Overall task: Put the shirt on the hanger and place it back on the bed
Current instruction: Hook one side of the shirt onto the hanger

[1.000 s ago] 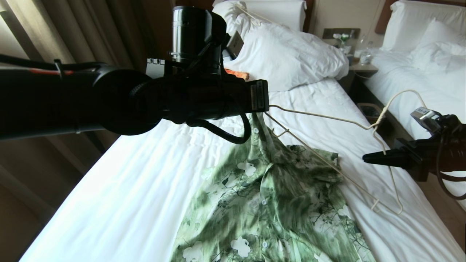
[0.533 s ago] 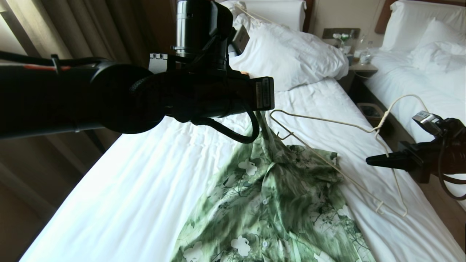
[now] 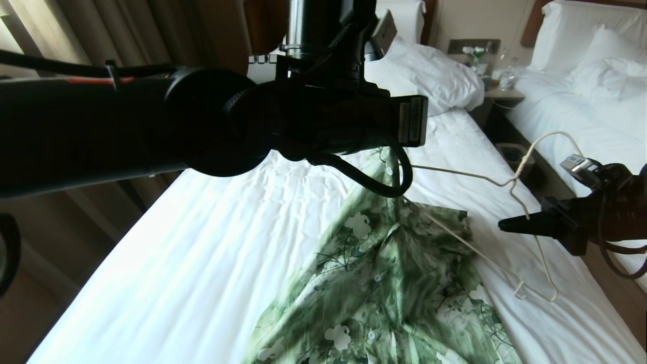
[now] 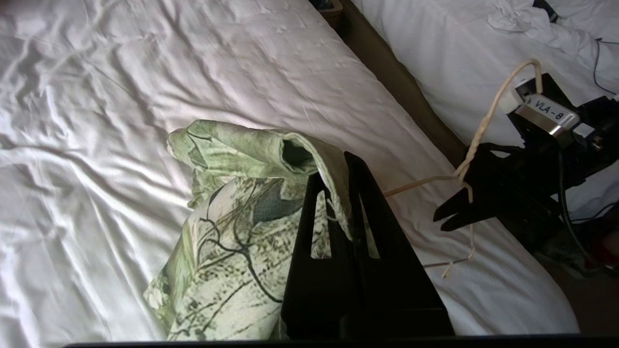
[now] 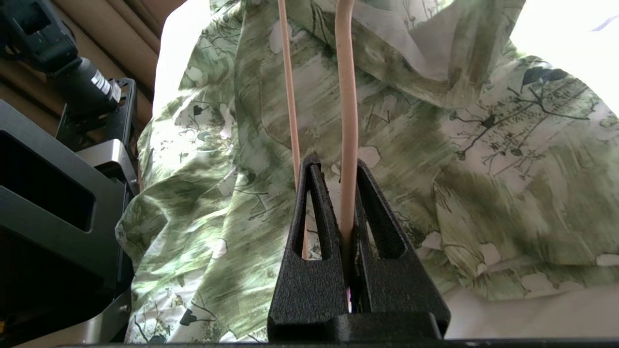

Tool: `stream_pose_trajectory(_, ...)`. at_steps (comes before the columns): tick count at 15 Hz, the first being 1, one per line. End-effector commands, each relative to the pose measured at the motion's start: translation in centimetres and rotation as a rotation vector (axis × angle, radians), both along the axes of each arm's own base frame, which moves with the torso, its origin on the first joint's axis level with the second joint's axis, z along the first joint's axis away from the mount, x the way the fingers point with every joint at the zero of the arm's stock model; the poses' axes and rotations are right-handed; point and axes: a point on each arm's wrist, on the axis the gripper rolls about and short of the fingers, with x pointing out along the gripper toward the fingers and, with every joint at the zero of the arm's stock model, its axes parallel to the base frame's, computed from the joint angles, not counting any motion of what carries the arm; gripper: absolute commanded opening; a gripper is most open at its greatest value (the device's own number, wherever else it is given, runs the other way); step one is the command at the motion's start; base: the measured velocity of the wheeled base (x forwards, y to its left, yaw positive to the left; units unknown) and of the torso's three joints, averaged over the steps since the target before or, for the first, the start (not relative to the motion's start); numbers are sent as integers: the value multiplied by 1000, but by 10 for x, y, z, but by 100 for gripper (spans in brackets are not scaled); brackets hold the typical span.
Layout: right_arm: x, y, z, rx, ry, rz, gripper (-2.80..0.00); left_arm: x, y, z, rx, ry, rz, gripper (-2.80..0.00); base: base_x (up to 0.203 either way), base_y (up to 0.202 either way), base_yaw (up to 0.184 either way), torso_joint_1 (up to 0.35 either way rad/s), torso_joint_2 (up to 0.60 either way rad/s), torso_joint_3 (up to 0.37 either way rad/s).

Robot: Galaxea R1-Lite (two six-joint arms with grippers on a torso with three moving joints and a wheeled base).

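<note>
Next, my left gripper will bring the green flowered shirt's lifted edge over one side of the hanger and let go of it beside the twisted neck below the hook.
The green flowered shirt [image 3: 394, 283] lies spread on the bed [image 3: 202, 242]. One edge of it is lifted by my left gripper [image 4: 338, 169], which is shut on the cloth [image 4: 271, 150]; in the head view the fingers are hidden under the left arm [image 3: 303, 121]. My right gripper [image 3: 503, 226] hovers over the bed's right side, shut on the thin cream hanger [image 3: 465, 174] near the base of its hook. The hanger's rod [image 5: 346, 121] runs out from between the right gripper [image 5: 333, 169] fingers over the shirt [image 5: 435, 159]. Its far end disappears behind the raised cloth.
White pillows [image 3: 429, 76] lie at the head of the bed. To the right are a narrow gap with a bin [image 3: 513, 151], a nightstand [image 3: 500, 91] and a second bed [image 3: 581, 101]. Curtains [image 3: 126, 35] hang on the left.
My left arm has swung right toward the hanger, carrying the shirt's edge, which now covers the hanger's far tip. The right gripper has shifted slightly left with the hanger.
</note>
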Motion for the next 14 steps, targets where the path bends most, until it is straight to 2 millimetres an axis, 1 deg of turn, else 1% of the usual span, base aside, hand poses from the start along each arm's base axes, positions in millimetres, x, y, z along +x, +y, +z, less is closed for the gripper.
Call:
stream_pose_trajectory(1, 0, 0, 1, 5, -9, 3, -280, -7, -13, 2, -8, -13, -32, -280, 0, 0, 0, 0, 0, 0)
stream_pose_trajectory(3, 0, 0, 4, 3, -20, 3, -280, -17, -20, 7, -10, -31, -63, -280, 0, 0, 0, 0, 0, 0)
stream_pose_trajectory(5, -4, 7, 11, 1, -38, 23, -280, -18, -32, -4, 38, -36, -86, -280, 0, 0, 0, 0, 0, 0)
stream_pose_trajectory(8, -12, 16, 24, -3, -84, 51, -280, -22, -41, -10, 47, -36, -112, -280, 0, 0, 0, 0, 0, 0)
stream_pose_trajectory(12, -14, 30, 28, 11, -100, 98, -280, -42, -56, -13, 46, -29, -175, -280, 0, 0, 0, 0, 0, 0)
stream_pose_trajectory(14, -13, 31, 29, 29, -106, 110, -280, -47, -63, -18, 38, -5, -214, -280, 0, 0, 0, 0, 0, 0)
